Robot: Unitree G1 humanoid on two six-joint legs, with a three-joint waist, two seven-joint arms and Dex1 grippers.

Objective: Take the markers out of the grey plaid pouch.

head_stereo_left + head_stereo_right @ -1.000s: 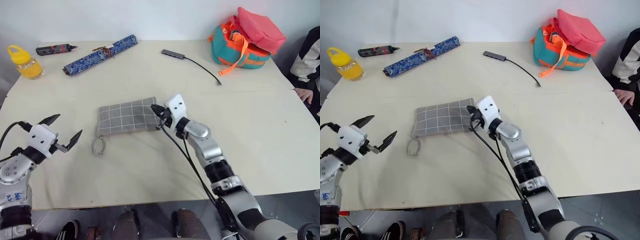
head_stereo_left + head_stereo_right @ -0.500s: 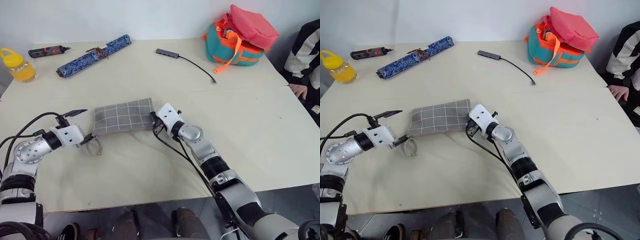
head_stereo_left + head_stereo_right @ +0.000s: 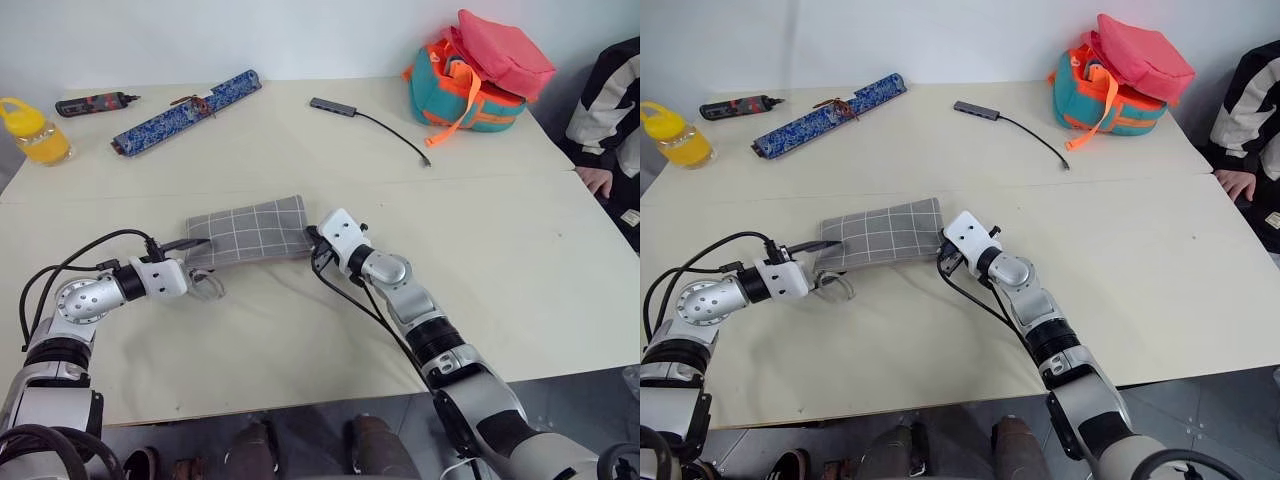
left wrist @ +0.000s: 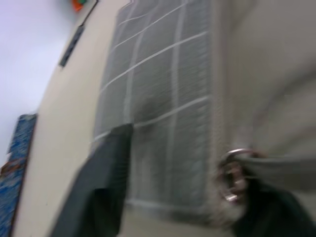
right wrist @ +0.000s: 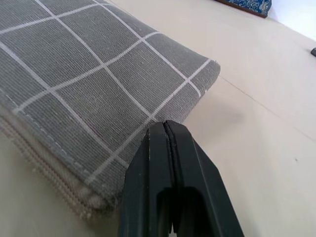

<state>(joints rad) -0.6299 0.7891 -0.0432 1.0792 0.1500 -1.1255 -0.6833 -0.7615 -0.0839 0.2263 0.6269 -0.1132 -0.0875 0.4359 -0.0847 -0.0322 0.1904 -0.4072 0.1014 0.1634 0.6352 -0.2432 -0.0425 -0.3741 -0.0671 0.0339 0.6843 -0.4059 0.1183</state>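
Next, my right gripper opens, pinches the pouch's corner [image 5: 95, 201] by the zipper and tilts the zipper up, because its shut fingers only press against the pouch's end.
The grey plaid pouch [image 3: 248, 228] lies flat on the table's middle, and its metal ring [image 4: 231, 174] with a small loop hangs off the near left corner. My left gripper [image 3: 196, 265] is at that corner with its fingers apart. One finger [image 4: 106, 182] lies over the plaid fabric and the other sits by the ring. My right gripper [image 5: 166, 127] is shut, and its tips rest on the pouch's right end [image 3: 303, 232] with no fabric visible between them. The markers are hidden.
Along the back edge lie a yellow bottle [image 3: 32, 128], a dark tool with a red band [image 3: 95, 102], a long blue patterned roll [image 3: 188, 108] and a grey hub with its cable [image 3: 372, 120]. A teal-and-orange bag [image 3: 480, 70] stands back right. A person's hand [image 3: 600, 180] rests at the right edge.
My left gripper has swung right from open table to the pouch's ring corner, and its fingers have narrowed. The right gripper has stayed shut at the pouch's right end.
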